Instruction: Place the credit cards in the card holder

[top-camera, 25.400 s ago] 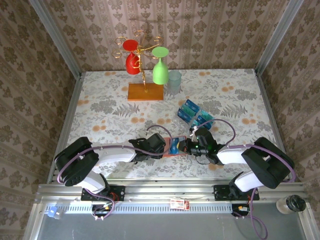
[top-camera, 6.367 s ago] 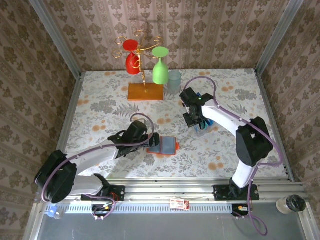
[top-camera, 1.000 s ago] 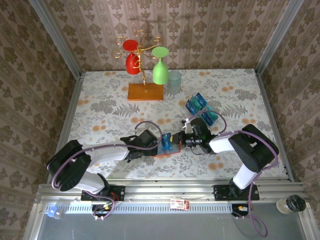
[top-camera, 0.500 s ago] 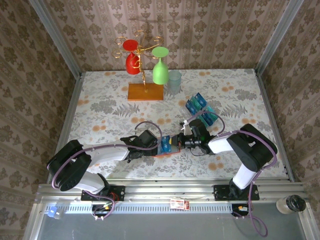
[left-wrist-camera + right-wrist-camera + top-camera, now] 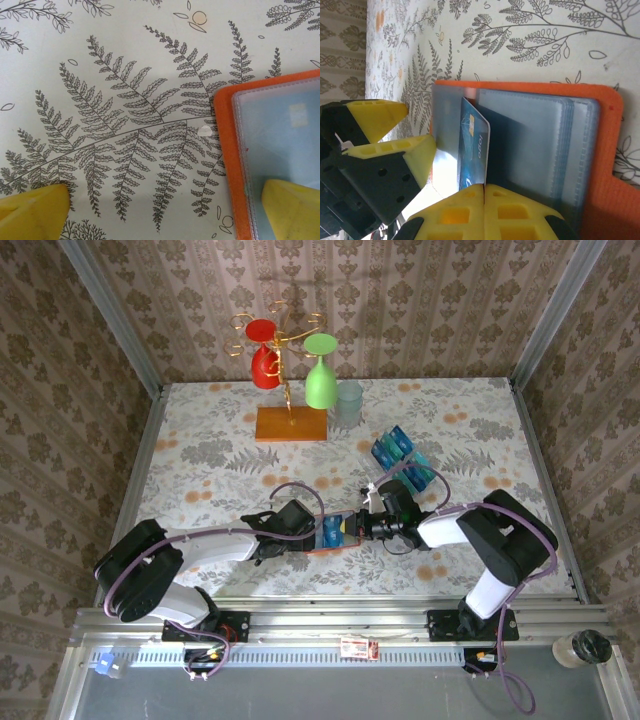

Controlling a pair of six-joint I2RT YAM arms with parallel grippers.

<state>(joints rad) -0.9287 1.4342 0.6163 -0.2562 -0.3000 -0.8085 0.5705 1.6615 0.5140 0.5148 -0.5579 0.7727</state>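
Next, my right gripper lets go of the blue credit card in the card holder's clear pocket (image 5: 327,532) (image 5: 462,145) beside my left gripper.
The card holder (image 5: 330,548), an orange wallet with grey-blue pockets, lies open on the table between both grippers. My right gripper (image 5: 484,189) is shut on a blue credit card (image 5: 472,150), which stands on edge over the holder's (image 5: 605,150) left pockets. My left gripper (image 5: 162,215) is open and low over the table, one finger (image 5: 292,207) over the pocket by the holder's orange edge (image 5: 227,150), the other (image 5: 32,212) over bare cloth. From above, the left gripper (image 5: 312,530) and right gripper (image 5: 352,527) nearly meet. More blue and teal credit cards (image 5: 400,458) stand behind.
The spare cards sit in a clear rack at the right middle of the table. A gold stand on a wooden base (image 5: 291,424) holds a red glass (image 5: 264,350) and a green glass (image 5: 320,375). A clear cup (image 5: 349,400) stands beside it.
My right gripper has edged slightly left with the blue card over the open holder. The left arm and the holder have also shifted slightly left.
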